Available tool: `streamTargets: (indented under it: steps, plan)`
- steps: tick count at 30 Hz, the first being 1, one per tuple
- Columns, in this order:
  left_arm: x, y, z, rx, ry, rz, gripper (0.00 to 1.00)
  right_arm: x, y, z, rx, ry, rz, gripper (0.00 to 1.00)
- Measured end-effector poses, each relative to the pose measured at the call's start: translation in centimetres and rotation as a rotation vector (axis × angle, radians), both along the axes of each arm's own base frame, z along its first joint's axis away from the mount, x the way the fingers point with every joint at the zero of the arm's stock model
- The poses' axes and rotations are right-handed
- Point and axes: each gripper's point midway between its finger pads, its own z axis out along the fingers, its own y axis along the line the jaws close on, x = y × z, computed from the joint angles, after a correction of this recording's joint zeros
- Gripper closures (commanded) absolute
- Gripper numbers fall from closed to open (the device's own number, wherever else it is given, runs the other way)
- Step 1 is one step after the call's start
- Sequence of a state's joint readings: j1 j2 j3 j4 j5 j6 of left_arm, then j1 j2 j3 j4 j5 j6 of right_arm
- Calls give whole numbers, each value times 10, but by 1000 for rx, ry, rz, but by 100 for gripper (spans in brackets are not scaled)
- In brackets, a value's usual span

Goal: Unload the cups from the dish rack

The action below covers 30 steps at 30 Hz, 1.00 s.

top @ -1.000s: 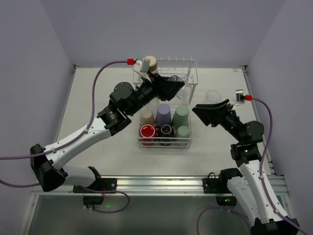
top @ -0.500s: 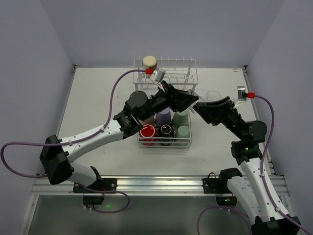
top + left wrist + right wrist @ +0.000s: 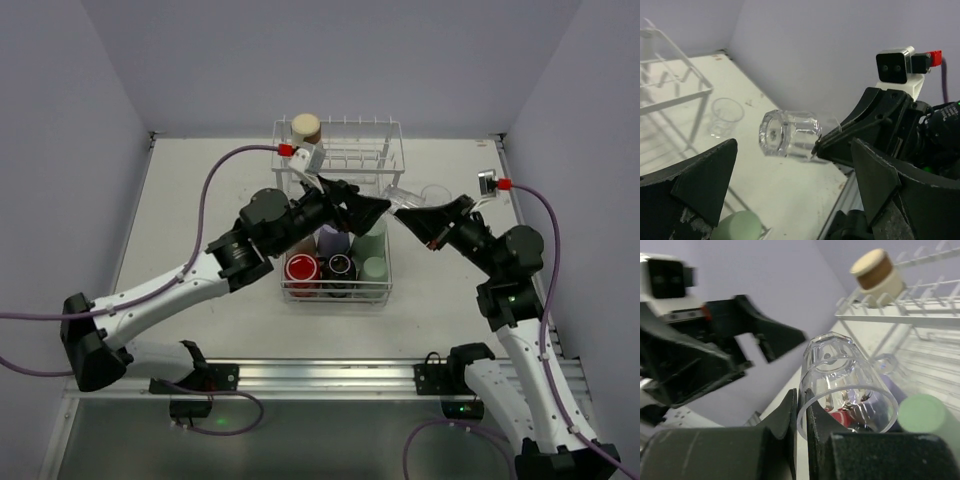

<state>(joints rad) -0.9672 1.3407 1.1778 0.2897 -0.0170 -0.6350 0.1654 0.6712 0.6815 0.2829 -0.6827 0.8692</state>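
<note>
Next, the right gripper releases its clear cup on the table [image 3: 472, 203] beside the other clear cup, away from the rack.
A clear cup [image 3: 845, 375] hangs tilted in the air, its rim pinched by my right gripper [image 3: 804, 422], one finger inside and one outside. From above, that clear cup [image 3: 400, 194] is just right of the white dish rack [image 3: 392, 160], at the tip of the right gripper [image 3: 408, 214]. My left gripper [image 3: 366, 210] stands open beside it, touching nothing. The left wrist view shows the clear cup [image 3: 790, 135] well beyond the spread left gripper [image 3: 790, 200]. A tan cup [image 3: 306, 127] sits on the upper shelf. Red [image 3: 300, 268], black [image 3: 340, 265], lavender [image 3: 332, 238] and green [image 3: 372, 240] cups stand in the basket.
Another clear cup [image 3: 435, 193] stands upright on the table right of the rack, also visible as a clear cup [image 3: 726, 115] in the left wrist view. The two arms meet close together over the rack's right side. Walls close the table at back and sides.
The left gripper has opened and drawn back left from the clear cup. The right gripper has shut on the cup's rim and now carries it alone.
</note>
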Motion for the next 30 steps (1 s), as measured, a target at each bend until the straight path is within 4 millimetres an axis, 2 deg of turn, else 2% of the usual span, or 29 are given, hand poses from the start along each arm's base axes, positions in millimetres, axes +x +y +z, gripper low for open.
streamTargets:
  steps: [2,4,8,11,13,15,18,20,23,30]
  plan:
    - [0,25,6,58,-36,73,0,13,-6,-9,-66,51,-66,100]
    - [-6,55,20,89,-82,138,0,28,-15,-17,-136,103,-139,100]
    - [-23,115,31,158,-134,239,0,67,-49,-36,-313,222,-362,100]
    - [-31,152,9,246,-123,308,0,91,-87,-57,-434,323,-532,100]
    - [-33,171,-23,335,-99,349,0,103,-116,-69,-491,391,-635,100]
    - [-34,186,-63,438,-69,377,0,115,-144,-75,-534,452,-728,100]
    - [-38,201,-116,584,-21,387,0,138,-180,-80,-586,531,-834,100]
    - [-40,206,-138,657,-3,376,0,160,-202,-87,-617,583,-890,100]
    - [-42,210,-141,675,-6,372,0,184,-223,-110,-650,668,-917,100]
    - [-47,215,-127,635,-45,367,0,217,-249,-209,-739,950,-861,100]
